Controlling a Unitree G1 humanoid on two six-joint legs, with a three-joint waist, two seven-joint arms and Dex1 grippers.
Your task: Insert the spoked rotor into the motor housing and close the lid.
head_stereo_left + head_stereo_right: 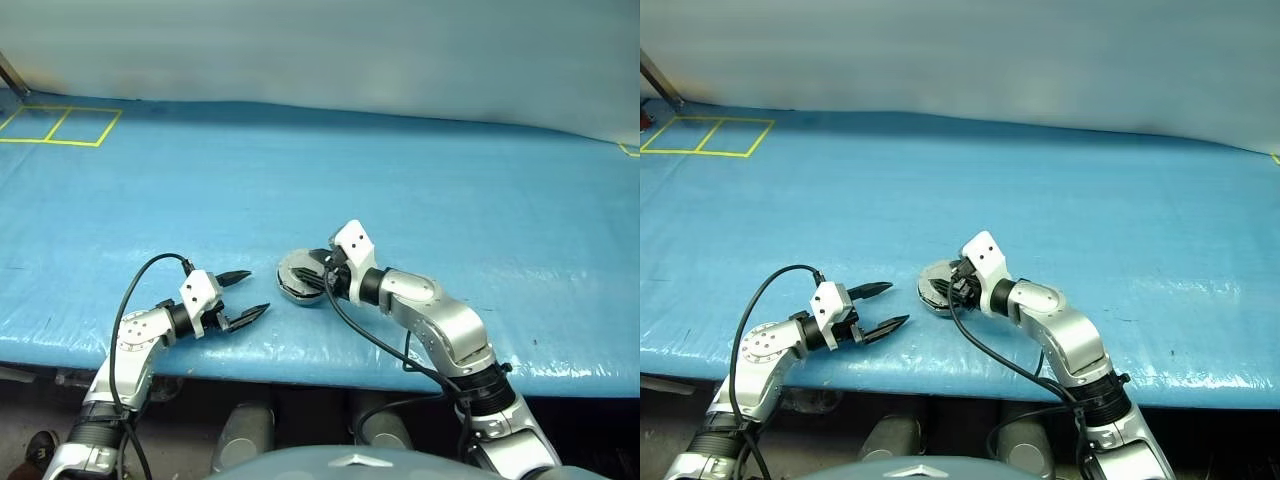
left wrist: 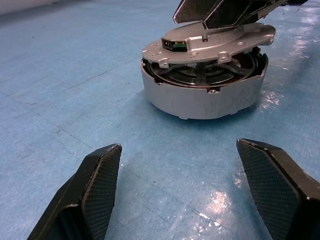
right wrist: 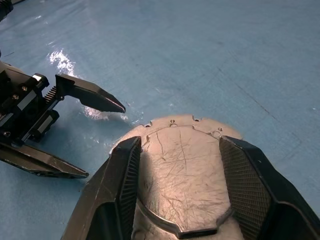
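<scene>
The lid's near edge is raised off the motor housing's rim, so my right gripper needs to open, press the lid flat, then grip its raised centre point(image 3: 184, 175).
The motor housing point(image 2: 200, 102), a short silver can, stands on the blue table point(image 1: 450, 200) near its front edge. Inside it, under the lid, dark spokes of the spoked rotor point(image 2: 200, 75) show. The lid point(image 2: 215, 42), a silvery disc with a notched edge, rests tilted on the housing's top. My right gripper point(image 3: 180, 145) hovers right over the lid, fingers spread open on either side of its raised centre. My left gripper point(image 1: 258, 291) is open and empty. It points at the housing from a short way to the left.
Yellow tape squares point(image 1: 60, 125) mark the table's far left corner. The table's front edge point(image 1: 300, 355) runs just below both grippers. A black cable point(image 1: 135, 290) loops over my left wrist. Behind the housing, the blue surface stretches back to a pale wall.
</scene>
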